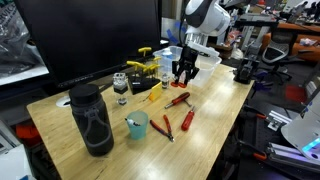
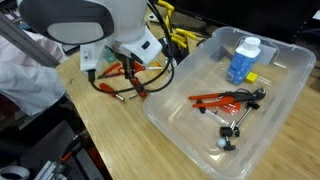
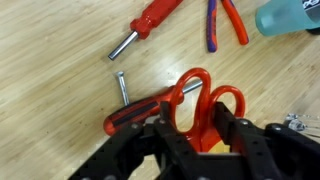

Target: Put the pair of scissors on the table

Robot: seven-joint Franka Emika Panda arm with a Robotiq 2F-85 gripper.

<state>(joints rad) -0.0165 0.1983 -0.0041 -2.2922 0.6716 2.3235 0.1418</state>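
Observation:
The robot's gripper needs to release the pair of scissors on the table [image 1: 170, 90] between the yellow block and the nearest red screwdriver.
The pair of scissors [image 3: 204, 112] has red loop handles. In the wrist view it sits between my gripper's [image 3: 197, 128] black fingers, which press on the handles from both sides; the blades are hidden under the gripper. In an exterior view my gripper [image 1: 183, 72] hangs low over the pale wood table [image 1: 212, 122], near its far side. In an exterior view the gripper [image 2: 127, 66] is beside the clear bin, just above the table [image 2: 100, 135]. The scissors are too small to make out in both exterior views.
A red screwdriver [image 3: 140, 108] lies right under the scissors, another one [image 3: 150, 22] and red-blue pliers [image 3: 228, 22] beyond. A teal cup [image 1: 137, 124], a black bottle [image 1: 92, 118] and a monitor [image 1: 90, 35] stand nearby. The clear bin [image 2: 292, 110] holds a blue bottle [image 2: 243, 58] and red pliers [image 2: 220, 98].

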